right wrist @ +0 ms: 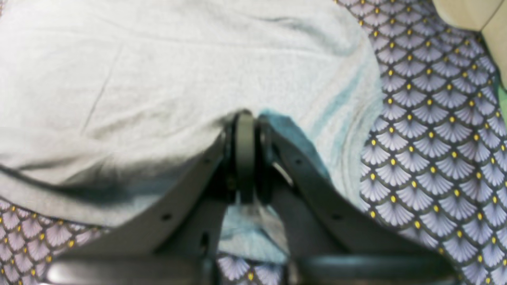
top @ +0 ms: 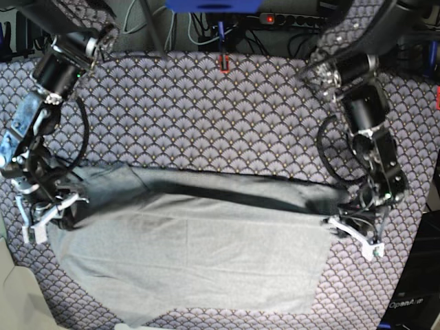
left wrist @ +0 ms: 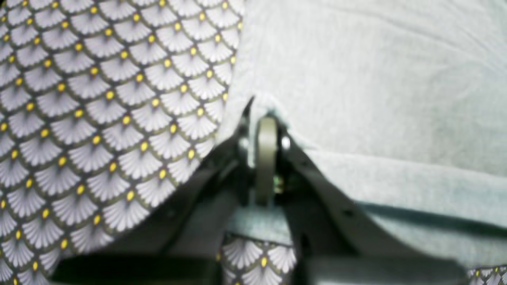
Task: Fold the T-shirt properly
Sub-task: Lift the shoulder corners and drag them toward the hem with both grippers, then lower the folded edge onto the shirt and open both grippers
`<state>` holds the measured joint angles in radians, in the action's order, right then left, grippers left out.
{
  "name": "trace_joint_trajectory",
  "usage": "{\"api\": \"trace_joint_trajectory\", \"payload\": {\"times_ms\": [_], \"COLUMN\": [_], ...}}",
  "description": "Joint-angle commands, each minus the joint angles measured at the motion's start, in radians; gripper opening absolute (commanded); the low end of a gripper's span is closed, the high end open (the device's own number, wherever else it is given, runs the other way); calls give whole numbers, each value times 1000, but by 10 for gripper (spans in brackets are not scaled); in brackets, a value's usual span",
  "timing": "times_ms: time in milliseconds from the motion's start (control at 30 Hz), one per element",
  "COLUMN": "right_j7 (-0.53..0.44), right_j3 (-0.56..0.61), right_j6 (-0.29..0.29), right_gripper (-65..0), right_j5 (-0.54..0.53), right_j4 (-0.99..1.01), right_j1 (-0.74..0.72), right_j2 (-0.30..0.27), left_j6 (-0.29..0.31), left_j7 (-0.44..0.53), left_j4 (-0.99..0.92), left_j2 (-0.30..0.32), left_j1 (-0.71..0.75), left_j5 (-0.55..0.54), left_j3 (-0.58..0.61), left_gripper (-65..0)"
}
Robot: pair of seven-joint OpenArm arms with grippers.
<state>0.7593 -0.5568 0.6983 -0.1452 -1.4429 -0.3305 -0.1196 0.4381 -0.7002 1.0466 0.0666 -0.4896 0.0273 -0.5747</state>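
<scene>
The robot's left gripper should release the end of the fold on the flat grey fabric just inside the T-shirt's side edge (top: pixel 315 251) (left wrist: pixel 267 52).
The light grey T-shirt (top: pixel 192 254) lies spread over the near half of the table, with a raised, shadowed fold running along its far edge between the two arms. At the right end of that fold my left gripper (top: pixel 342 210) is shut on the fabric. In the left wrist view its jaws (left wrist: pixel 265 118) meet tip to tip, with the T-shirt (left wrist: pixel 376 79) bunched around them. My right gripper (top: pixel 72 206) is shut on the left end. The right wrist view shows its jaws (right wrist: pixel 245 118) pinching a pulled-up pleat of the T-shirt (right wrist: pixel 158 71).
A purple-grey fan-scale cloth (top: pixel 206 117) covers the table under and around the shirt, also seen in both wrist views (left wrist: pixel 99 118) (right wrist: pixel 435 138). Cables and a power strip (top: pixel 289 19) lie behind the table. A pale beige surface (right wrist: pixel 467 12) sits beyond the cloth's edge.
</scene>
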Motion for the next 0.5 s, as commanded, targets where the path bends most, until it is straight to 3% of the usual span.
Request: {"api": "trace_joint_trajectory", "payload": {"times_ms": [0,300,467], "right_j7": [-30,-106,-166], "right_j3": [5,36,60], "right_j6": [0,0,-13], "right_gripper": [-650,-650,-650], "right_j5": [-17,-17,-15], "right_j4": [-2,152,239], "right_j1": [-38,-83,-103], "right_j2": [-18,-41,-84], "left_j6": [3,3,3], "left_j7": [27,123,173], "left_j4": [5,-81,-104], "left_j2": [9,19,19], "left_j1": [-44,-60,-62], "left_j5": [-3,-3,-3], "left_j3": [2,2,2], "left_gripper": [-650,-650,-650]}}
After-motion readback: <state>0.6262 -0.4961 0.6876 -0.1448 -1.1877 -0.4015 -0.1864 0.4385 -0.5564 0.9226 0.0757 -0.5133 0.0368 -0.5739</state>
